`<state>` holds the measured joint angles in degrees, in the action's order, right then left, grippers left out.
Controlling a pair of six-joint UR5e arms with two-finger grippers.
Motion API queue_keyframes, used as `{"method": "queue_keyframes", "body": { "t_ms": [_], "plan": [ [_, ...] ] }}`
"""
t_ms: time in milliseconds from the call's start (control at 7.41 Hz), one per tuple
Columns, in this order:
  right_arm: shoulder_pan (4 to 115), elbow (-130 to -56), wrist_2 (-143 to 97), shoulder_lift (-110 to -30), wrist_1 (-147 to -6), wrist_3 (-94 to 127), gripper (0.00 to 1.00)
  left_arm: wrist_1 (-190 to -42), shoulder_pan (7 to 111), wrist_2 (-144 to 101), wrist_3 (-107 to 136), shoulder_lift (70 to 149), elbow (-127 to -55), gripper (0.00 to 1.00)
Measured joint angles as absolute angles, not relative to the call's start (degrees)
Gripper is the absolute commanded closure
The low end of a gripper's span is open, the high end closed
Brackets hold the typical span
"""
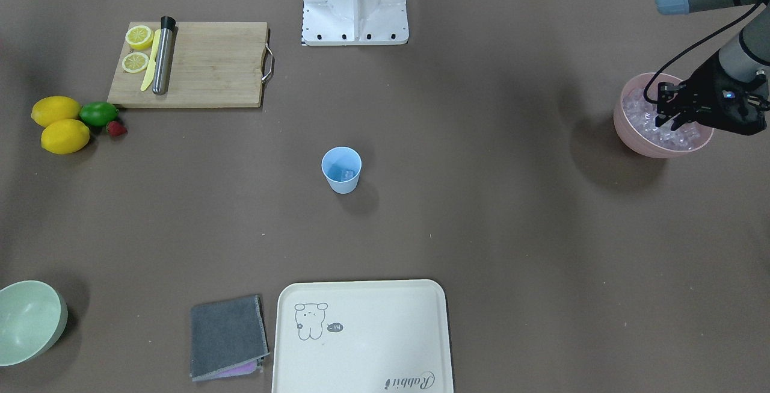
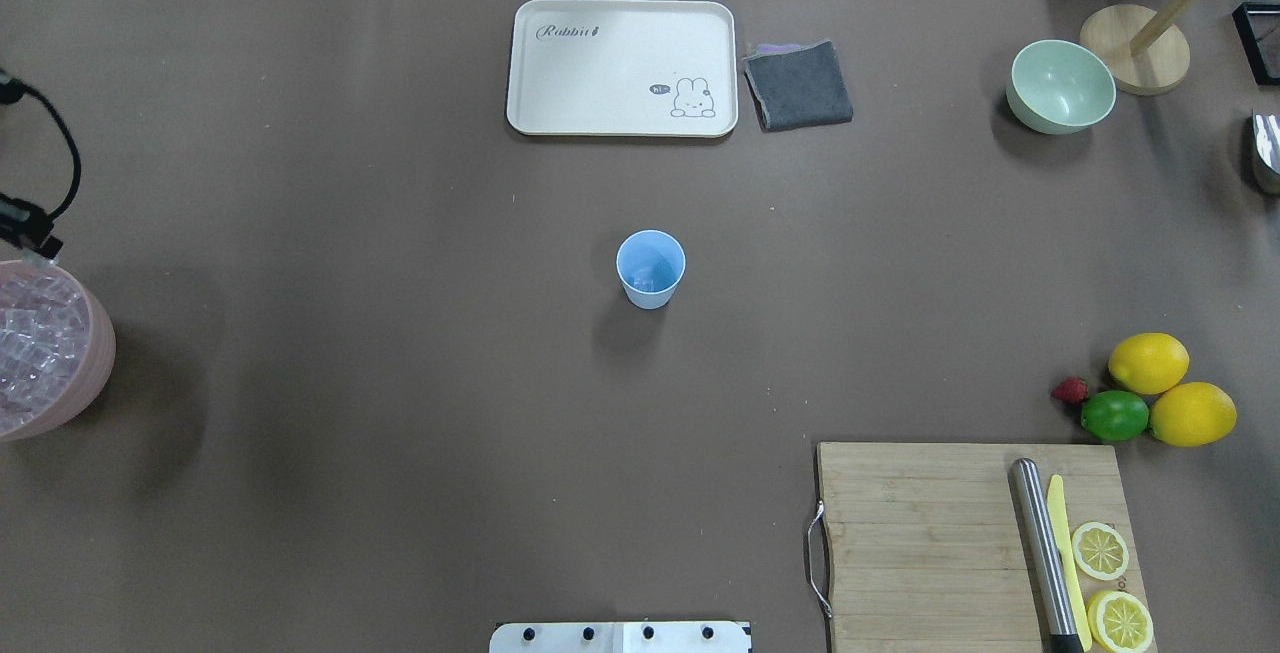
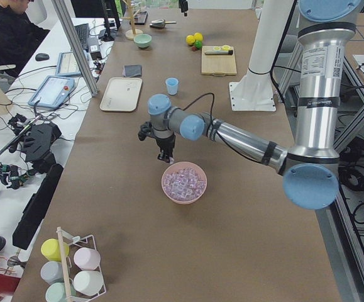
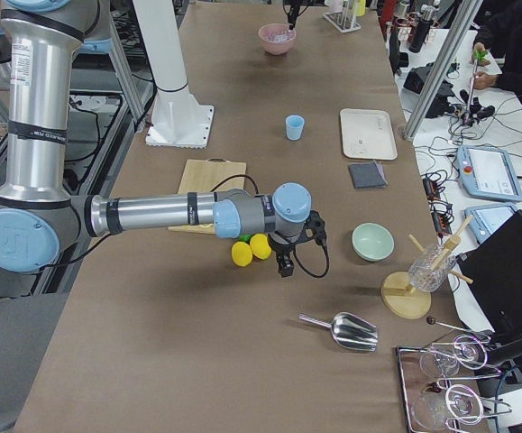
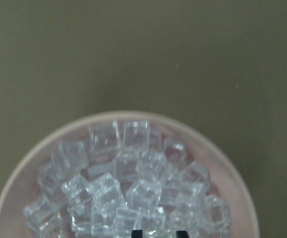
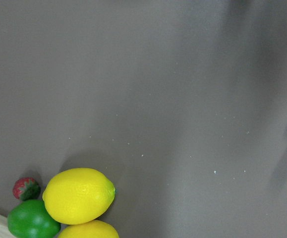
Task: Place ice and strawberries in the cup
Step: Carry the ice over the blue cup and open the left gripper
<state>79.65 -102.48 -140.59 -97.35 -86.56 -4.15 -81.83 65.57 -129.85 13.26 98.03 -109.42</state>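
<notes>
My left gripper is going to a spot above the light-blue cup (image 1: pixel 338 171). Next, I should let the ice cube go there, so that it drops in with the other cube that is in the cup.
The light-blue cup (image 1: pixel 341 170) stands upright mid-table with one ice cube (image 1: pixel 348 173) in it. Many ice cubes (image 5: pixel 128 183) fill a pink bowl (image 1: pixel 637 140) at the robot's left end. My left gripper (image 1: pixel 669 123) hangs over this bowl. In the left wrist view its fingertips (image 5: pixel 137 233) stand narrowly apart with a glassy cube between them. The strawberry (image 1: pixel 116 129) lies next to the lime (image 1: pixel 98 114); it also shows in the right wrist view (image 6: pixel 26 188). My right gripper (image 4: pixel 285 263) hovers near the lemons; I cannot tell whether it is open.
Two lemons (image 1: pixel 55 110) lie beside the lime. A cutting board (image 1: pixel 204 65) carries lemon halves, a yellow knife and a metal muddler. A cream tray (image 1: pixel 361 339), a grey cloth (image 1: pixel 227 336) and a pale green bowl (image 1: pixel 27 321) sit along the far edge.
</notes>
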Motion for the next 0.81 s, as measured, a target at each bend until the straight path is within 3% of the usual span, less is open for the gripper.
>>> {"method": "queue_keyframes", "body": {
  "t_ms": [270,809],
  "plan": [
    [79.5,-102.5,-140.8,-96.5,-86.5,-4.1,0.00,-73.2,63.8,-129.8,18.8,110.0,-107.7,1.00],
    [75.5,-102.3,-140.8,-90.1,-86.0,5.0,0.00,-74.6,47.3,-123.6,47.1,129.3,-101.3,1.00]
  ]
}}
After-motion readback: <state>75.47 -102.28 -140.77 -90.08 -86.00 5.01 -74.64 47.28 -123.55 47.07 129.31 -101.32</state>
